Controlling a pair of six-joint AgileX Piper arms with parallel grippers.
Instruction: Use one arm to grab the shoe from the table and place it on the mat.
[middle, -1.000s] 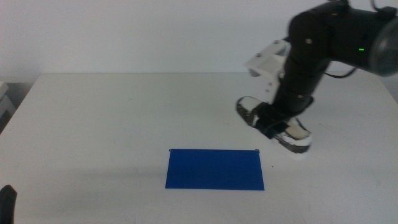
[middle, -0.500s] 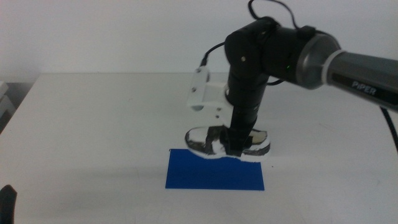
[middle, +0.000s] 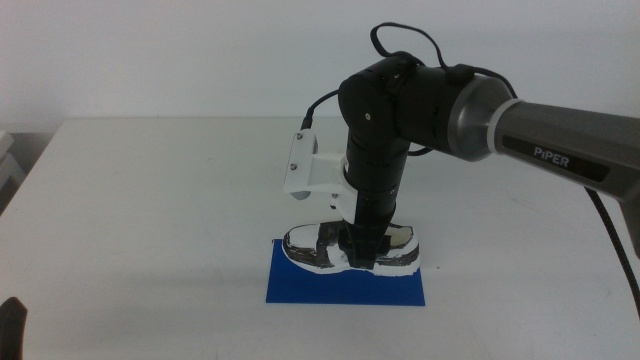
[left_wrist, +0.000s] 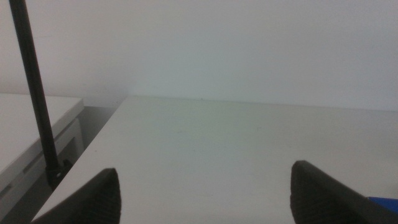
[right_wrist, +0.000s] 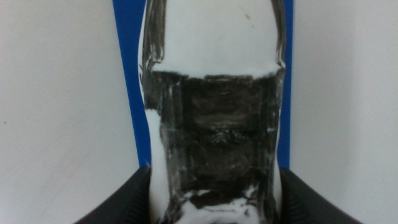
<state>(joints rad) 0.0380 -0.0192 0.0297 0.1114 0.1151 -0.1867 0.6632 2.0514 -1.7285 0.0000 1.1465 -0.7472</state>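
Next, my right gripper sets the white and black shoe down lengthwise on the middle of the blue mat (middle: 348, 270).
The right arm (middle: 400, 110) reaches in from the right and points straight down over the blue mat (middle: 345, 282). My right gripper (middle: 364, 245) is shut on the middle of the white and black shoe (middle: 320, 248), which is level at the mat's far edge; I cannot tell whether it touches the mat. In the right wrist view the shoe (right_wrist: 214, 118) fills the space between the two jaws, with the mat (right_wrist: 129, 81) showing on both sides. My left gripper (left_wrist: 205, 196) is open and empty at the table's near left corner (middle: 10, 325).
The white table (middle: 150, 200) spreads wide around the mat. In the left wrist view a black pole (left_wrist: 37, 99) stands off the table's edge beside a lower white surface (left_wrist: 25, 134).
The right arm has carried the shoe from the right side of the table leftward and down over the mat. The left gripper has not moved.
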